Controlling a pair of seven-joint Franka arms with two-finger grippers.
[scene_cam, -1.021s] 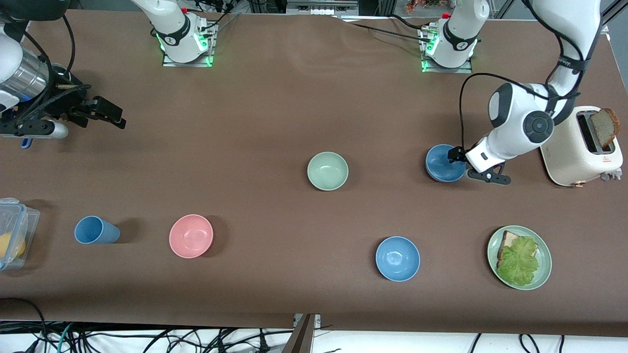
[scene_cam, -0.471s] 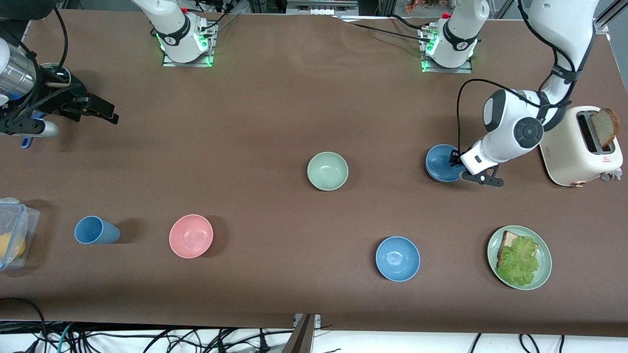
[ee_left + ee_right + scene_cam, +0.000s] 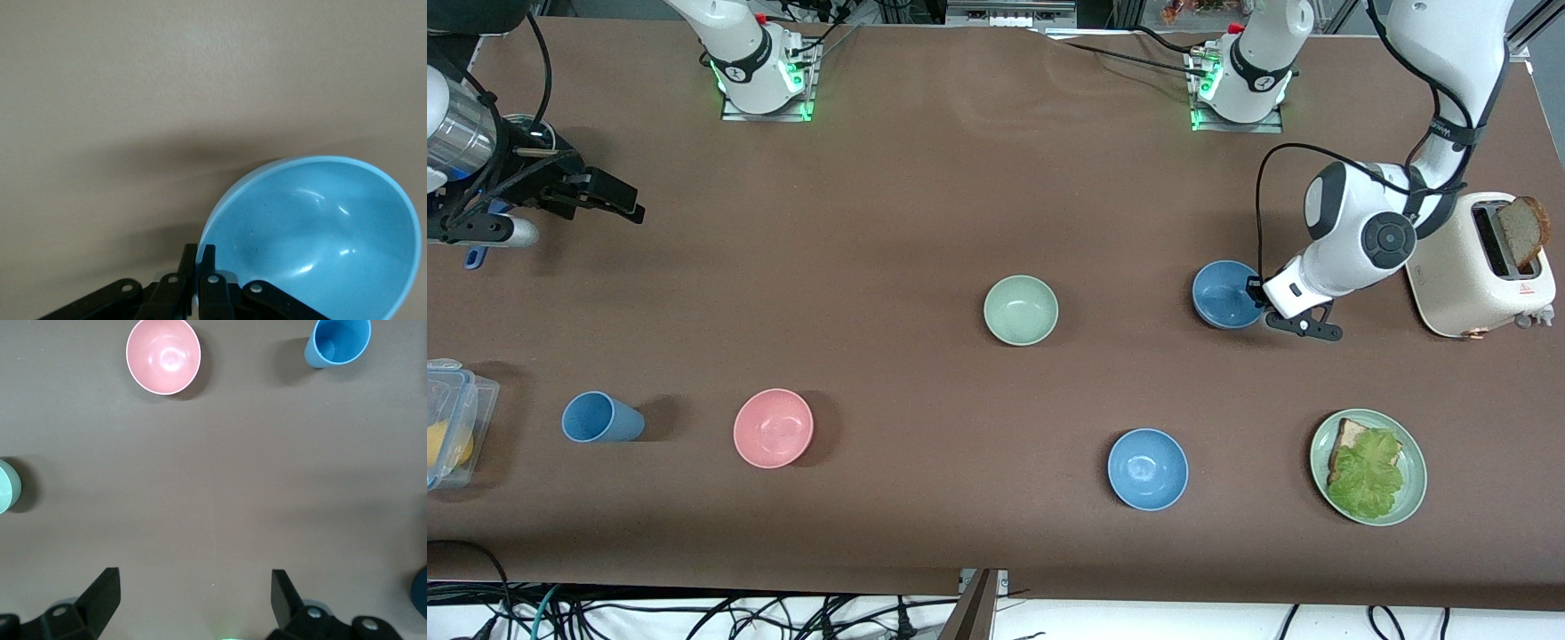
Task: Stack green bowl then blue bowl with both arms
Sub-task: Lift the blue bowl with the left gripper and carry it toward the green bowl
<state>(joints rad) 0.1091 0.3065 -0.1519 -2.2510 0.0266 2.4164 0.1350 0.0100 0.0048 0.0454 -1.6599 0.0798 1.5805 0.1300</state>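
The green bowl (image 3: 1021, 309) is in the middle of the table. Next, my left gripper will release the blue bowl, which it now holds well to the left of the green bowl, inside the green bowl.
The green bowl (image 3: 1021, 309) sits upright mid-table, and its edge shows in the right wrist view (image 3: 8, 485). The blue bowl (image 3: 1225, 295) stands beside it toward the left arm's end. My left gripper (image 3: 1258, 292) is shut on this bowl's rim. In the left wrist view the fingers (image 3: 208, 257) pinch the wall of the blue bowl (image 3: 320, 227), one finger inside and one outside. My right gripper (image 3: 633, 206) waits, open, over the right arm's end of the table. Only bare table lies between its fingertips (image 3: 193, 593).
A brighter sky-blue bowl (image 3: 1147, 468) and a green plate (image 3: 1416, 484) with toast and lettuce lie nearer the camera. A toaster (image 3: 1485, 267) with bread stands beside the left arm. A pink bowl (image 3: 773, 428), blue cup (image 3: 600, 418) and clear container (image 3: 454, 418) are toward the right arm's end.
My left gripper's fingers have shut on the blue bowl's rim, and the bowl has shifted slightly toward the green bowl. The right gripper has drawn back a little toward its table end.
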